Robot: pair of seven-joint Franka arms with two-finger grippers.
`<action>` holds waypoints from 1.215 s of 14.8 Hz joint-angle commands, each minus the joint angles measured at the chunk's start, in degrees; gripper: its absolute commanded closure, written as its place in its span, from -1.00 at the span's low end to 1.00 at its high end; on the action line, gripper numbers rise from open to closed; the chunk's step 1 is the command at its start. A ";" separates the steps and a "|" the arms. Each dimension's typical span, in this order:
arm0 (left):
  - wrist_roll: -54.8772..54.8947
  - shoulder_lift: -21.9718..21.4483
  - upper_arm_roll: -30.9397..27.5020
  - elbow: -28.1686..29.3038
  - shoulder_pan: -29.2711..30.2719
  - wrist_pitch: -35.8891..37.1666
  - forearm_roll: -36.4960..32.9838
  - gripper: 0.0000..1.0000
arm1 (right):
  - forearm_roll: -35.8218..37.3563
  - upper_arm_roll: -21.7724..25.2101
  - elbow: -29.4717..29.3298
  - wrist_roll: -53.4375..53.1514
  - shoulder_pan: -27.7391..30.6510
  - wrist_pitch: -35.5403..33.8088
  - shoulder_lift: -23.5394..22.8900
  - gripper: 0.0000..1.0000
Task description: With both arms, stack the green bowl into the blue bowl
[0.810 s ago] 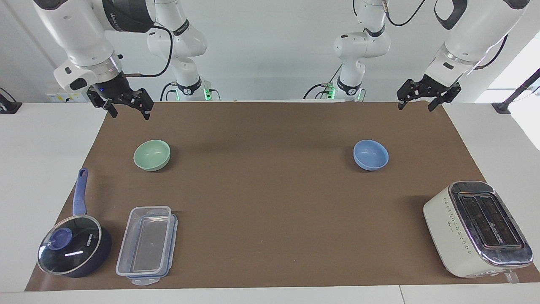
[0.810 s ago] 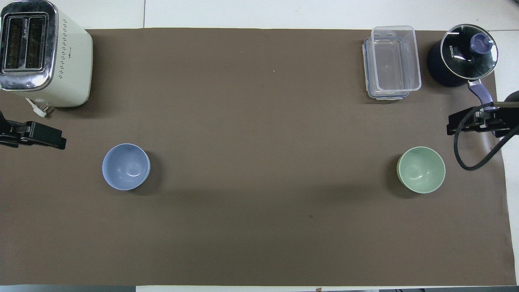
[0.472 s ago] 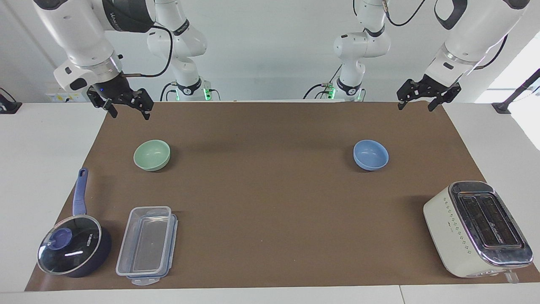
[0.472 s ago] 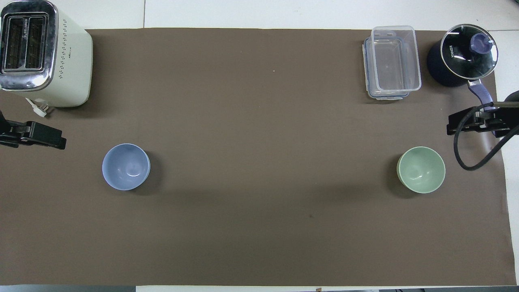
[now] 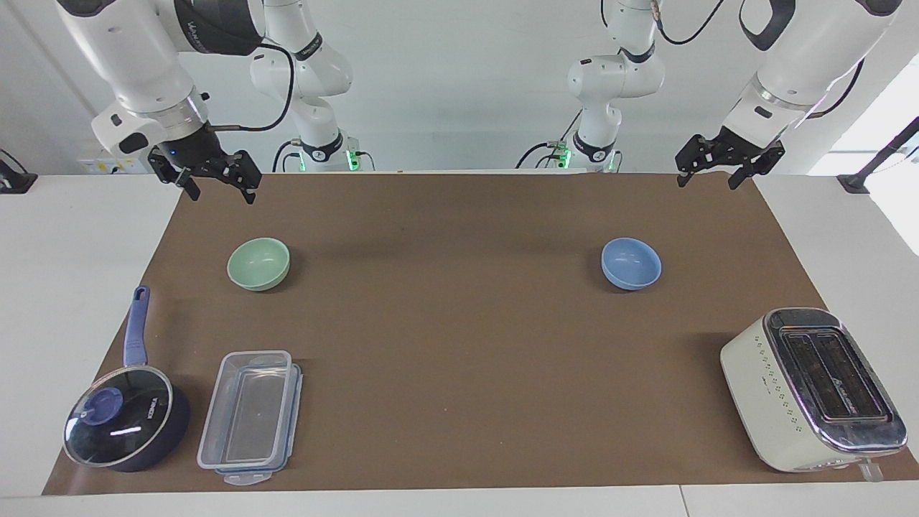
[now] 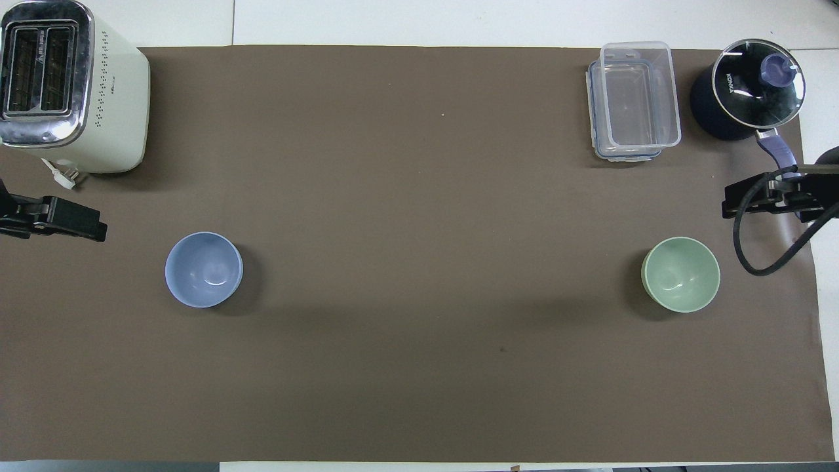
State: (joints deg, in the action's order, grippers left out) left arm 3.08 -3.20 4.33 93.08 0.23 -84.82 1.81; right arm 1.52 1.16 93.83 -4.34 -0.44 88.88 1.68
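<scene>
My left gripper is to close next on the rim of the blue bowl (image 6: 168, 260), at the side farthest from the green bowl.
The green bowl (image 5: 258, 263) sits upright and empty on the brown mat toward the right arm's end of the table; it also shows in the overhead view (image 6: 680, 274). The blue bowl (image 5: 631, 263) sits upright and empty toward the left arm's end, also in the overhead view (image 6: 203, 269). My right gripper (image 5: 220, 192) hangs open and empty in the air above the mat's edge, apart from the green bowl. My left gripper (image 5: 707, 181) hangs open and empty above the mat's side edge, apart from the blue bowl. Both grippers show at the sides of the overhead view (image 6: 92, 226) (image 6: 731, 200).
A cream toaster (image 5: 811, 388) stands farther from the robots than the blue bowl. A dark blue saucepan with a glass lid (image 5: 122, 424) and a clear plastic container (image 5: 248, 416) lie farther from the robots than the green bowl. The brown mat (image 5: 459, 345) covers the table's middle.
</scene>
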 commanded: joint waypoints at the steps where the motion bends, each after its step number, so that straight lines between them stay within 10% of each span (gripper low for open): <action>1: -0.62 -1.81 -0.56 2.37 -0.14 -1.67 1.01 -1.00 | -0.64 0.33 0.92 0.21 -0.44 0.50 0.87 -1.00; 9: 0.61 -7.70 -0.64 34.07 1.88 -28.35 1.01 -1.00 | -0.64 0.33 1.53 0.91 -0.35 0.50 1.22 -1.00; 18: 7.63 0.65 -0.56 38.58 1.00 -40.42 1.01 -0.70 | -0.81 0.51 20.56 4.41 3.33 15.75 9.11 -1.00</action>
State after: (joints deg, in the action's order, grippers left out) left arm 7.99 -3.26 4.12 131.07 1.70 -122.88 1.84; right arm 1.50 1.55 104.60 -2.48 1.25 97.76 5.28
